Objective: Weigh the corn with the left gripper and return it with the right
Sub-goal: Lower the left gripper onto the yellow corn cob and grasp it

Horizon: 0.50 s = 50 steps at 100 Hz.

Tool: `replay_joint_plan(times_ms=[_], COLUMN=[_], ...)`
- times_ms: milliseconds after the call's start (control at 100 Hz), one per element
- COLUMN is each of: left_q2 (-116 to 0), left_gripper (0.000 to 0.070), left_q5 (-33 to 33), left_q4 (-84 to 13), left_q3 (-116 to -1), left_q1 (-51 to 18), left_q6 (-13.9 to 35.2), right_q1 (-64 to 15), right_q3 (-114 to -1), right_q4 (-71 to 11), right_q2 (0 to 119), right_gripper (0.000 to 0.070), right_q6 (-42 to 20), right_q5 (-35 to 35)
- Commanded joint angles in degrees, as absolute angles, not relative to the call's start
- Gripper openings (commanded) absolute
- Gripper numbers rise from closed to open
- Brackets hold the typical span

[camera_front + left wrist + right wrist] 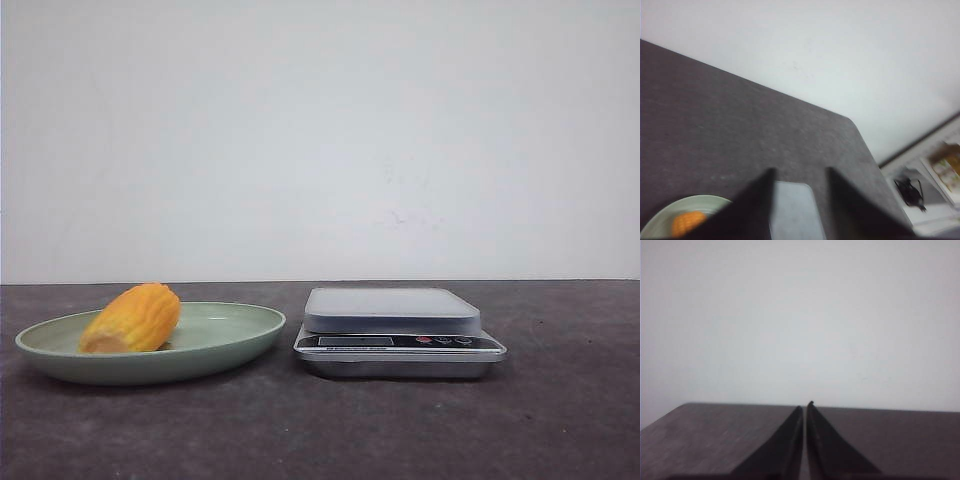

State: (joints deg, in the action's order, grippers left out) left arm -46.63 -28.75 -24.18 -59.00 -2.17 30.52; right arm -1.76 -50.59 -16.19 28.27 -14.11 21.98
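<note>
Next, I move my left gripper to the yellow-orange corn on the pale green plate and close it across the corn's middle [134, 317] [688, 223].
A stubby yellow-orange corn [132, 318] lies on its side on the left part of a pale green plate [230, 335], its paler cut end toward the front. To the right of the plate stands a silver scale [398, 330] with nothing on its grey platform. Neither arm shows in the front view. In the left wrist view my left gripper [800, 172] is open, its dark fingers apart high above the scale [795, 212], with the corn [687, 222] and plate [660, 225] off to one side. My right gripper [805, 406] is shut with nothing in it, over bare table.
The dark grey table [560, 420] runs back to a white wall. Past the table's rounded far corner, the left wrist view shows a lower surface with a black cable item [910, 190] and papers [945, 167].
</note>
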Motion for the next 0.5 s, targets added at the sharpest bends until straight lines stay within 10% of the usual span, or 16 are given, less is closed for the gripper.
replay_joint_plan(times_ms=[0, 150, 490], left_q2=[-47.3, -48.2, -55.0], left_gripper=[0.0469, 0.0476, 0.0476], left_q5=[-29.0, -29.0, -28.8], left_q4=[-24.9, -27.4, -33.5], left_q3=[-60.3, -60.3, -60.3], left_q1=[-2.3, -2.3, -4.9], left_q6=[28.5, 25.2, 23.1], right_q1=[-1.8, -1.8, -1.7], right_q3=[-51.1, -51.1, -51.1], right_q4=[-16.1, -17.2, -21.6], right_q2=[28.4, 28.4, 28.8], right_gripper=[0.0229, 0.0675, 0.0697], right_q6=[-13.5, -13.5, -13.5], right_q5=[22.9, 22.9, 22.3])
